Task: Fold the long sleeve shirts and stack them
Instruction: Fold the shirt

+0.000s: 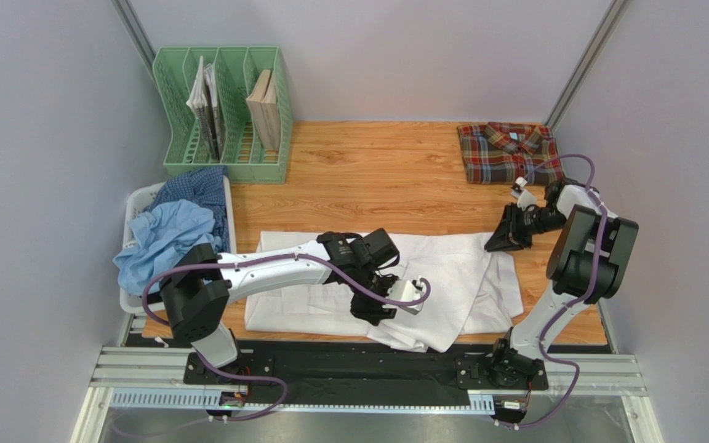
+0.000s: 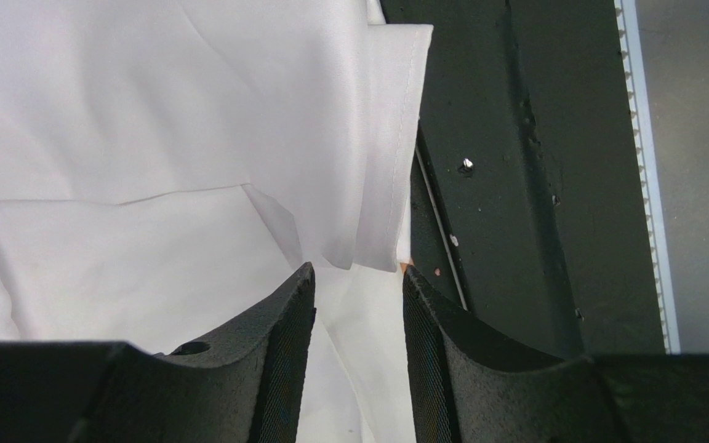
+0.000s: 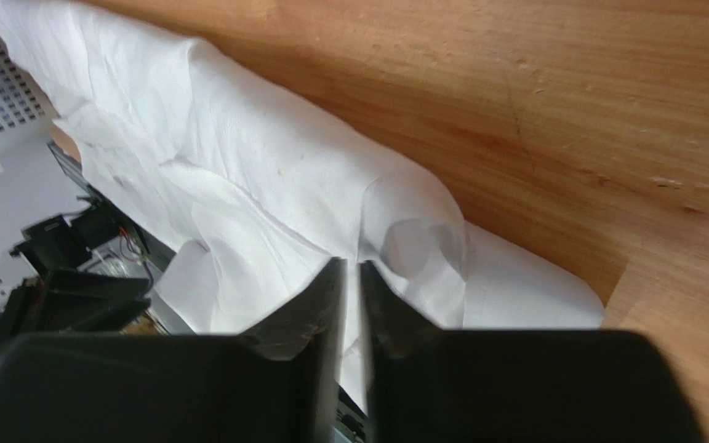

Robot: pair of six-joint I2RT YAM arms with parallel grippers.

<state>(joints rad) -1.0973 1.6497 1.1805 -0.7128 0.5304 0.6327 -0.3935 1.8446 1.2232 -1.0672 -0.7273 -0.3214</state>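
Observation:
The end of the white shirt's sleeve hangs over the black base rail, so next my left gripper backs away, takes the cuff's corner [image 2: 382, 255] and lays the sleeve lengthwise along the shirt.
A white shirt [image 1: 451, 277] lies spread on the near part of the table, part of its near edge reaching over the black base rail. My left gripper [image 1: 373, 311] is low over the near edge of the white shirt [image 2: 145, 120]. The left gripper [image 2: 356, 277] is open, with white cloth lying between the fingers. My right gripper [image 1: 501, 242] is at the shirt's far right edge. The right gripper [image 3: 351, 269] is shut on a fold of the white shirt [image 3: 266, 185]. A folded plaid shirt [image 1: 508, 152] lies at the back right.
A white basket [image 1: 142, 199] at the left edge holds a light blue shirt [image 1: 159, 242] and a dark blue checked shirt [image 1: 199, 187]. A green file rack [image 1: 224, 115] with booklets stands at the back left. The wooden table [image 1: 377, 180] and the black base rail [image 2: 515, 185] also show.

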